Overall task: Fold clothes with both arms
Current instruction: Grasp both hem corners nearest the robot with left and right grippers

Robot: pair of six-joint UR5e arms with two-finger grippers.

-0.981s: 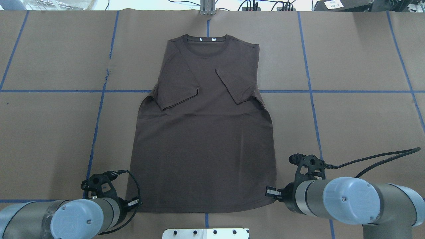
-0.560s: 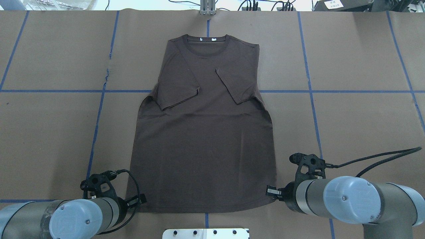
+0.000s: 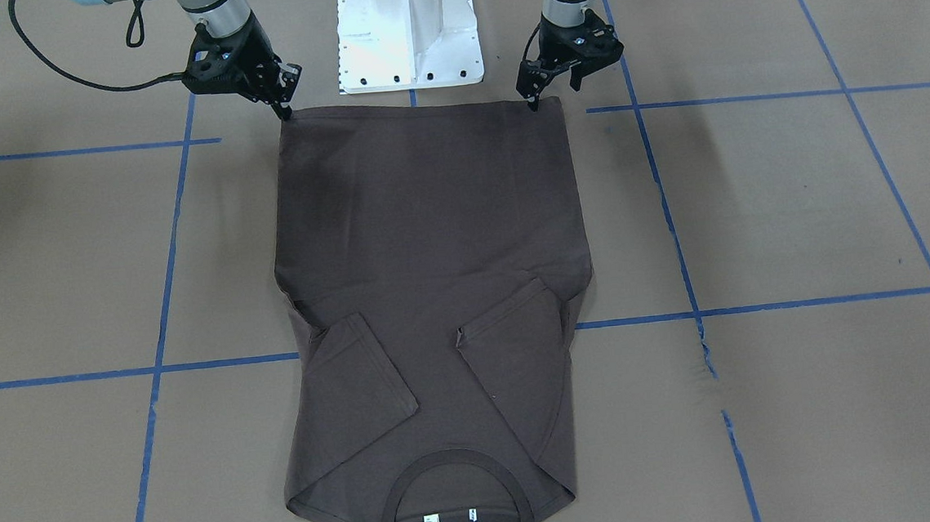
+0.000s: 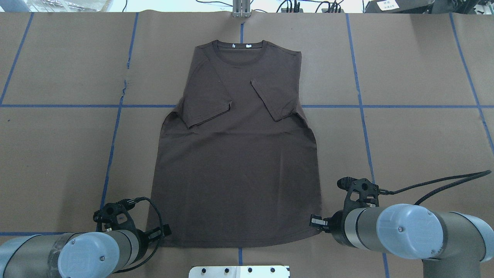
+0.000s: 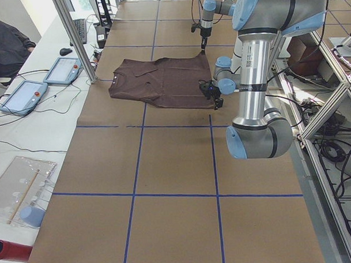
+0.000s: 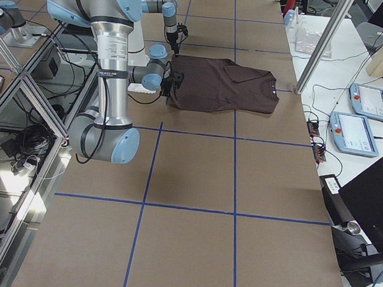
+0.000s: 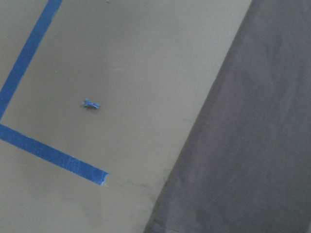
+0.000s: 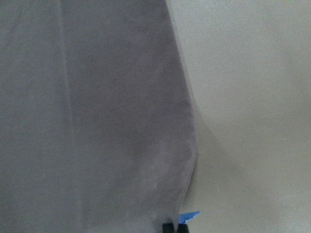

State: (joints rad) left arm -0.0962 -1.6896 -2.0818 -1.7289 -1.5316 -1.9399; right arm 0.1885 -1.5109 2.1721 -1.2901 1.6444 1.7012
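Observation:
The hem corner lies flat and loose under my left gripper, so it should close on the T-shirt's edge (image 3: 549, 104) there before both grippers lift the hem.
The dark brown T-shirt (image 4: 235, 162) lies flat on the brown paper, front up, with its collar (image 4: 241, 46) at the far side and both sleeves folded inward. It also shows in the front-facing view (image 3: 429, 214). My left gripper (image 4: 166, 231) (image 3: 533, 105) is down at the near-left hem corner, its jaws open just above the cloth. My right gripper (image 4: 313, 221) (image 3: 285, 115) is at the near-right hem corner, shut on it. In the right wrist view that corner (image 8: 187, 165) puckers up slightly by a black fingertip (image 8: 167, 227). The left wrist view shows mostly bare paper with blue tape, and the shirt's edge (image 7: 243, 145) along the right.
The white base pedestal (image 3: 408, 36) stands just behind the hem, between the arms. Blue tape lines (image 4: 112, 154) cross the paper. An upright metal post (image 5: 74, 37) and two pendants (image 5: 24, 93) are beyond the collar side.
My left gripper has opened just above the hem corner. My right gripper has barely shifted. The shirt lies as before.

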